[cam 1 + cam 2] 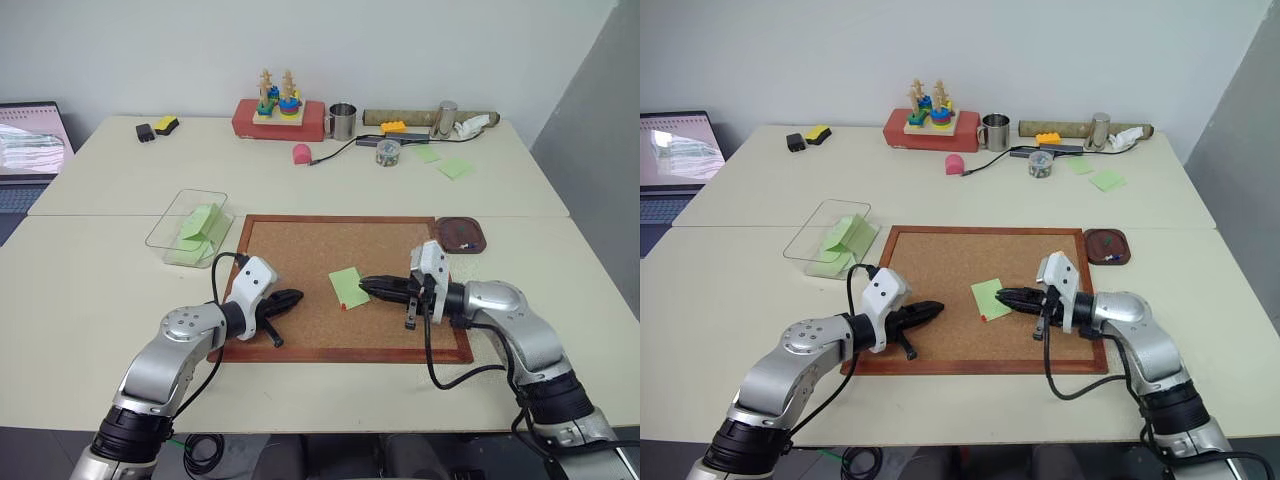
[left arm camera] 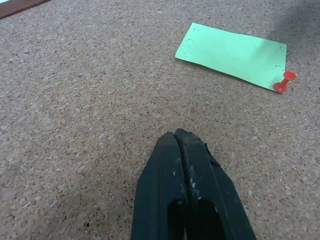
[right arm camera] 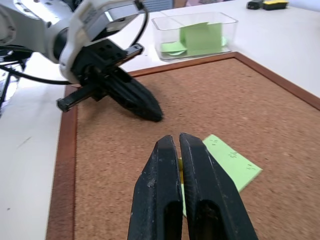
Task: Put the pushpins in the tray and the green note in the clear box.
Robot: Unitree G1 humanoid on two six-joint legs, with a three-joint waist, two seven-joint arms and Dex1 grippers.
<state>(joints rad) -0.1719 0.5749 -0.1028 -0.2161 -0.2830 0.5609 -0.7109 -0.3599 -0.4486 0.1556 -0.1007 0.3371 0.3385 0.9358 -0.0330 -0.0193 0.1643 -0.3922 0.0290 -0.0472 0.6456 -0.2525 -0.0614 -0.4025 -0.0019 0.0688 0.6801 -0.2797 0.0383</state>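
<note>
The robot's right gripper needs to set the yellow pushpin down in the dark reddish tray [image 1: 460, 244], next to the pushpin lying there.
The flat green note [image 1: 349, 287] lies on the cork board [image 1: 300, 245], with a red pushpin [image 2: 284, 82] stuck at its near corner. My right gripper [image 1: 363, 284] hovers just above the note, shut, with a yellow pushpin [image 3: 179, 165] pinched at its tips. My left gripper [image 1: 298, 296] is shut on nothing, low over the board left of the note. The dark reddish tray [image 1: 481, 240] sits off the board's far right corner. The clear box [image 1: 165, 238] stands off the board's far left corner.
Folded green notes [image 1: 200, 222] lie in the clear box. On the back table are a red block with a stacking toy [image 1: 278, 115], a metal cup [image 1: 342, 121], a small jar [image 1: 388, 152] and loose green notes [image 1: 455, 167]. A laptop [image 1: 30, 140] is far left.
</note>
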